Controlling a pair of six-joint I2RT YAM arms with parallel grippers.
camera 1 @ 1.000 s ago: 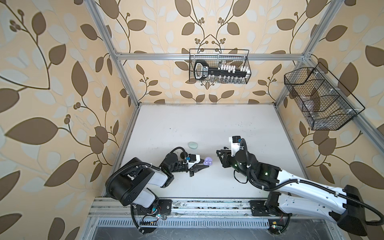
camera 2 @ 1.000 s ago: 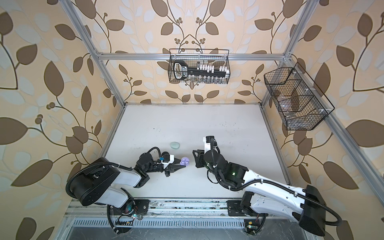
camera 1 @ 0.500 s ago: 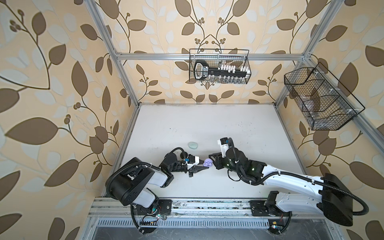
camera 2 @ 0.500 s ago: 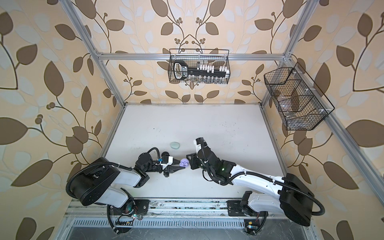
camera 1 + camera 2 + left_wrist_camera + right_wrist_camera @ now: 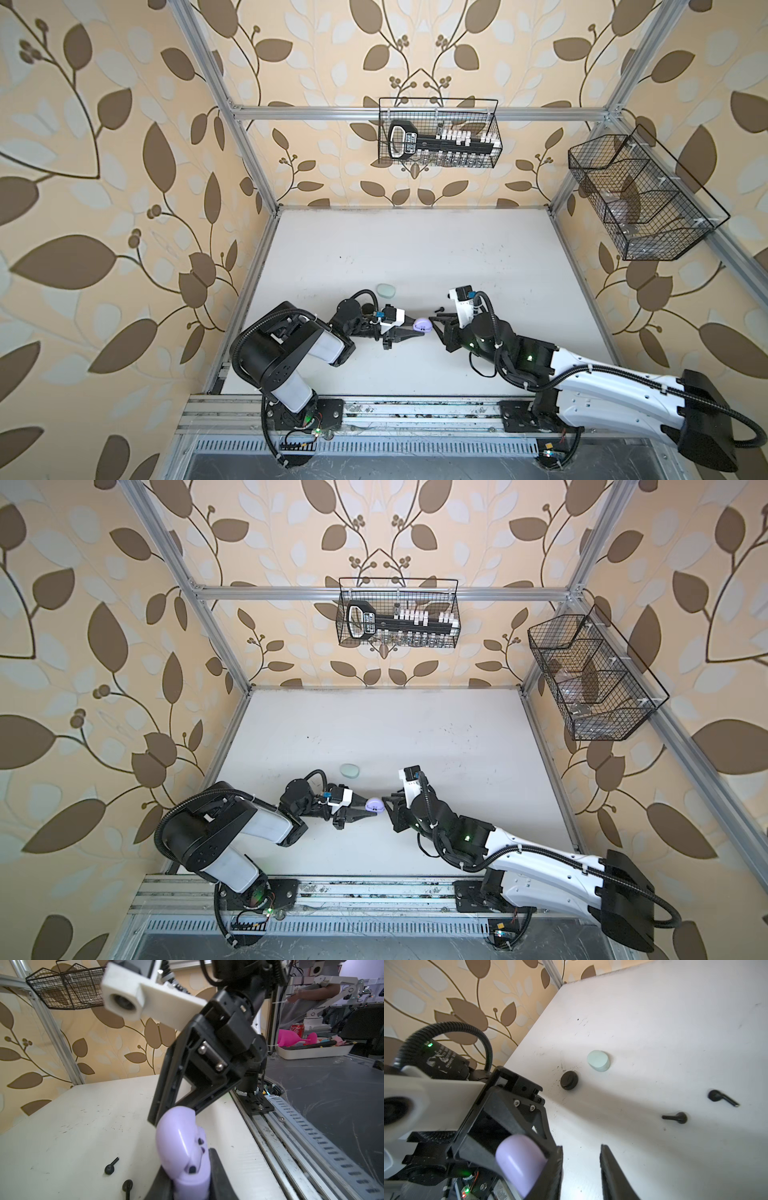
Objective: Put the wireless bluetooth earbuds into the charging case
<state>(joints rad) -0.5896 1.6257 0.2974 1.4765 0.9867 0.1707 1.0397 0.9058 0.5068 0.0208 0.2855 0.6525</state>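
Note:
I need to release the lilac charging case, now held well above the table, from my left gripper on the table (image 5: pixel 419 291) between the mint case and black earbuds.
My left gripper (image 5: pixel 417 329) is shut on a lilac charging case (image 5: pixel 423 323), held well above the table near its front middle. In the left wrist view the case (image 5: pixel 182 1147) stands between my fingers with its lid partly ajar. My right gripper (image 5: pixel 437 325) is open and empty, its tips right beside the case. One of its fingers almost touches the case (image 5: pixel 519 1163) in the right wrist view. Two black earbuds (image 5: pixel 720 1098) (image 5: pixel 677 1118) lie loose on the table just beyond my right gripper (image 5: pixel 580 1167). No lilac earbuds show.
A closed mint case (image 5: pixel 385 289) and a round black case (image 5: pixel 569 1080) sit on the table behind my left wrist. Wire baskets hang on the back wall (image 5: pixel 438 139) and the right wall (image 5: pixel 640 199). The front rail (image 5: pixel 415 409) runs close by.
My right gripper reached left to the lilac case, then drew back slightly to the right with its jaws a little wider. The left gripper and case moved slightly to the right.

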